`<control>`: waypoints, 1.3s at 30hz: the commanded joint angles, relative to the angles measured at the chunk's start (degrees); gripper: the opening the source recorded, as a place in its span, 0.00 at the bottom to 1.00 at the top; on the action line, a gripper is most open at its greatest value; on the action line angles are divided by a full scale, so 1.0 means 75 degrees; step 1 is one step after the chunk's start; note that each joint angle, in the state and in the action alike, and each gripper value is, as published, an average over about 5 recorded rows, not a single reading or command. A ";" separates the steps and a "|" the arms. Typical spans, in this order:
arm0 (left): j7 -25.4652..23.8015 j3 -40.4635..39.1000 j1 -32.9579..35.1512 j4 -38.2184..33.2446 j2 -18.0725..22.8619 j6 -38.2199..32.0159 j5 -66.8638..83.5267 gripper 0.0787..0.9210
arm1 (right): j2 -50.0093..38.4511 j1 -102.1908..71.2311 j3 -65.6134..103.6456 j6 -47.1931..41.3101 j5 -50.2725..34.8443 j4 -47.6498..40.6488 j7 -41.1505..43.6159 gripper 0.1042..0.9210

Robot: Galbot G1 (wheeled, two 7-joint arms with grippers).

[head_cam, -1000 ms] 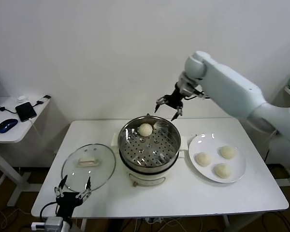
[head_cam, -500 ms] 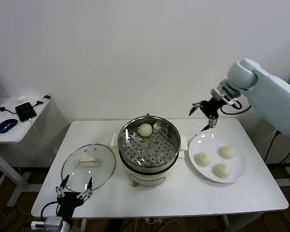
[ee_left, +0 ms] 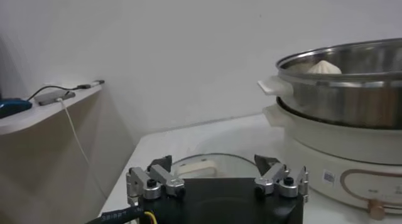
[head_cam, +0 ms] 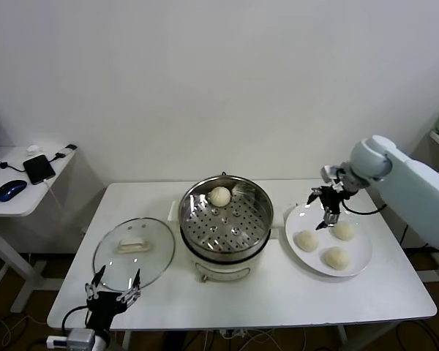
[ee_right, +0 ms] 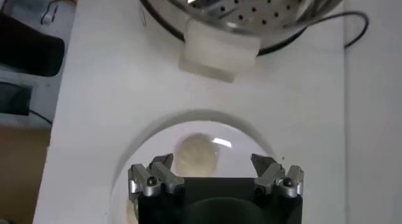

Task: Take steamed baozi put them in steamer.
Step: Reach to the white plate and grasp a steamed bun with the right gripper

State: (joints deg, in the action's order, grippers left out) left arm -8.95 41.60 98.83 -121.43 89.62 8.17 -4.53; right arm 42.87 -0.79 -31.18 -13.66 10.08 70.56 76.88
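Note:
The white plate's baozi (head_cam: 306, 240) (ee_right: 196, 156) nearest the steamer is next for my right gripper, which should go to it and close on the sides of that baozi.
The steamer (head_cam: 224, 223) stands mid-table with one baozi (head_cam: 220, 196) on its perforated tray, toward the back. Three more baozi (head_cam: 306, 240) (head_cam: 344, 230) (head_cam: 336, 257) lie on a white plate (head_cam: 362, 248) to its right. My right gripper (head_cam: 328, 206) hovers open and empty over the plate's back left part. In the right wrist view a baozi (ee_right: 196, 154) lies on the plate just beyond my right gripper (ee_right: 213, 172), with the steamer (ee_right: 251, 12) farther off. My left gripper (head_cam: 113, 287) is parked open at the table's front left corner; the left wrist view shows it (ee_left: 217, 170) empty, facing the glass lid.
The glass lid (head_cam: 134, 252) lies flat to the left of the steamer, just behind the left gripper. A low side table (head_cam: 29, 183) at far left holds a phone (head_cam: 39, 168) and a mouse (head_cam: 11, 190). The wall rises close behind the table.
My right arm has swung from above the steamer's back rim to the right and down over the plate, open throughout. The left arm has not moved.

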 commanded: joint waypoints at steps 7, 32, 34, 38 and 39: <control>-0.0023 0.0056 -0.0014 0.0016 0.0003 0.0046 0.0032 0.88 | 0.0817 -0.0740 0.0415 -0.0011 0.1113 -0.1077 0.0080 0.88; -0.0056 0.0073 -0.0207 0.0209 0.0046 0.0123 -0.0020 0.88 | 0.1624 -0.0932 0.0710 0.0882 0.1723 -0.2518 -0.0195 0.88; -0.0056 0.0070 -0.0209 0.0215 0.0049 0.0122 -0.0022 0.88 | 0.1644 -0.0944 0.0704 0.0886 0.1723 -0.2529 -0.0179 0.88; -0.0055 0.0081 -0.0201 0.0223 0.0053 0.0115 -0.0024 0.88 | 0.1698 -0.0969 0.0707 0.0897 0.1728 -0.2577 -0.0211 0.88; -0.0055 0.0086 -0.0199 0.0223 0.0053 0.0113 -0.0024 0.88 | 0.1710 -0.0975 0.0706 0.0899 0.1735 -0.2585 -0.0209 0.88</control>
State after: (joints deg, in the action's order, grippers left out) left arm -9.36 42.25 97.34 -119.79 89.99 9.06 -4.69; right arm 55.14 -8.02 -26.19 -7.61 22.55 52.45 75.22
